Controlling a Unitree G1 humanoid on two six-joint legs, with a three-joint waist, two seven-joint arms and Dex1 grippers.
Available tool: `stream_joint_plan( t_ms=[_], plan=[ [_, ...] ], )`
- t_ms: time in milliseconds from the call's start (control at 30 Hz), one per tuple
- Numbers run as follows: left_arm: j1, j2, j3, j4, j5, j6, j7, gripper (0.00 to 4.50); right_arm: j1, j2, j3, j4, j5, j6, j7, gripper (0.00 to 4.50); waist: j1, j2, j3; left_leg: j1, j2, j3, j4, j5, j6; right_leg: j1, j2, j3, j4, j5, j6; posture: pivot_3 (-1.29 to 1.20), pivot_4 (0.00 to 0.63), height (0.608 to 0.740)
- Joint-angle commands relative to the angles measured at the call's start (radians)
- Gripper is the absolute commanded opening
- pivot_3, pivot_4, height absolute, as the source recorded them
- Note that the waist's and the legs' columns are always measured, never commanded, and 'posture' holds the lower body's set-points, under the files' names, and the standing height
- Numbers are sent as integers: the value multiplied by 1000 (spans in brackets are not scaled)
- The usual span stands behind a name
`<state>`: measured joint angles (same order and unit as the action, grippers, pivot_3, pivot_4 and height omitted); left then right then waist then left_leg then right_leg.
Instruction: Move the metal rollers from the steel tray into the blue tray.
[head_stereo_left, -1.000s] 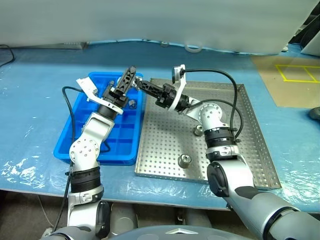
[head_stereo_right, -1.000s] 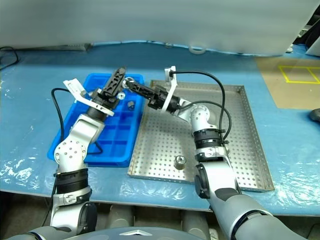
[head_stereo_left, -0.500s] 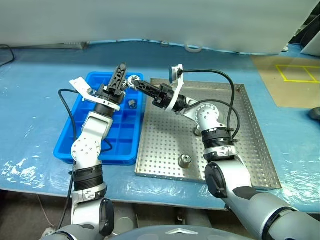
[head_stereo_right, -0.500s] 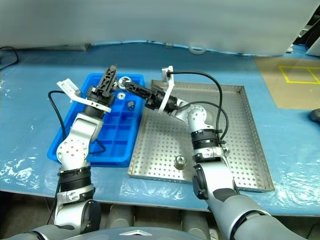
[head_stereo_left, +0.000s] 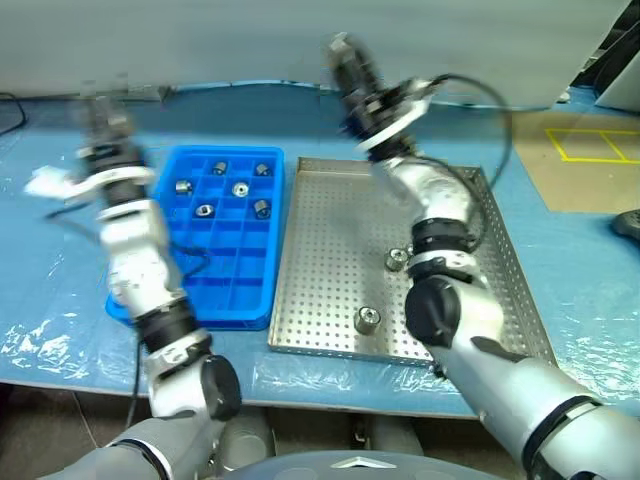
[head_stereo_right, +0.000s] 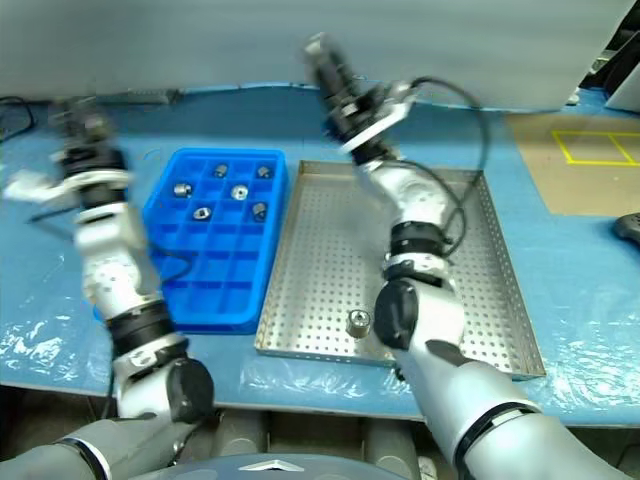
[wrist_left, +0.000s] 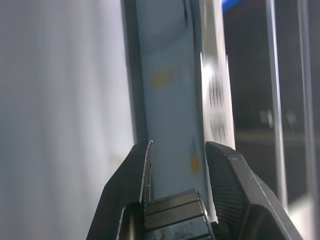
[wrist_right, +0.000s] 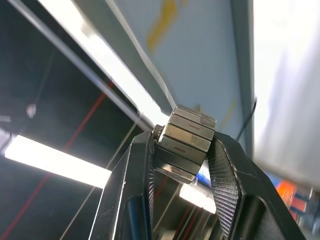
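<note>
The robot's left gripper will release the metal roller in the blue tray's middle compartment (head_stereo_left: 169, 236), along the rim opposite the steel tray.
The blue tray (head_stereo_left: 228, 272) lies on the left with several metal rollers (head_stereo_left: 240, 188) in its far compartments. Right of it, the steel tray (head_stereo_left: 330, 250) holds two rollers, one near the middle (head_stereo_left: 397, 259) and one near the front rim (head_stereo_left: 369, 320). My right gripper (head_stereo_left: 345, 52) is raised high over the steel tray's far edge, shut on a metal roller (wrist_right: 185, 142). Blurred by motion, my left gripper (head_stereo_left: 100, 120) is lifted well left of the blue tray, pointing upward. It is shut on a small metal piece between its fingers (wrist_left: 220, 165).
A blue plastic sheet (head_stereo_left: 60, 260) covers the table. A white ring (head_stereo_left: 385, 97) lies at the back edge. On the table's right side is a brown board with a yellow taped square (head_stereo_left: 595, 145). A black cable (head_stereo_left: 190, 265) trails over the blue tray's left side.
Both arms have swung up and apart from over the blue tray, the left one far to the left, the right one up toward the back. The left gripper has shut. The tray's rollers are uncovered.
</note>
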<state>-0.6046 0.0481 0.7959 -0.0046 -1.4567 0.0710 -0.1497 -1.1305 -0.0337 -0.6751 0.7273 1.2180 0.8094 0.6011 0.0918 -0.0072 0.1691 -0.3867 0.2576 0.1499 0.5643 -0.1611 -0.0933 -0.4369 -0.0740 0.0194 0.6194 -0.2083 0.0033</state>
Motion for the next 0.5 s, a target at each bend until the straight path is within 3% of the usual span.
stream_joint_plan(
  t_ms=[33,233,367,500],
  plan=[
    [10,50,-84,-69,75,42,-2,1439,-5,47,55,-5,-14,35,6,1153,2,0,0,-2,0,0,0,0,0,-1,0,-2,1,0,0,16,150,740],
    [267,335,-332,-259,422,258,-3,1439,52,53,228,-82,-157,60,79,1153,7,-1,0,-12,2,-4,2,0,0,-5,-2,-12,1,0,0,39,150,740],
    [430,470,-332,-312,554,313,2,1439,65,51,266,-100,-183,66,107,1153,3,-1,0,-12,3,-5,2,1,-2,-4,-3,-14,2,0,0,57,150,740],
    [537,483,-289,-381,616,302,28,1439,70,43,307,-96,-228,67,143,1153,8,-1,0,-12,4,-6,2,5,-7,-4,-3,-15,3,-2,-3,77,150,740]
  ],
)
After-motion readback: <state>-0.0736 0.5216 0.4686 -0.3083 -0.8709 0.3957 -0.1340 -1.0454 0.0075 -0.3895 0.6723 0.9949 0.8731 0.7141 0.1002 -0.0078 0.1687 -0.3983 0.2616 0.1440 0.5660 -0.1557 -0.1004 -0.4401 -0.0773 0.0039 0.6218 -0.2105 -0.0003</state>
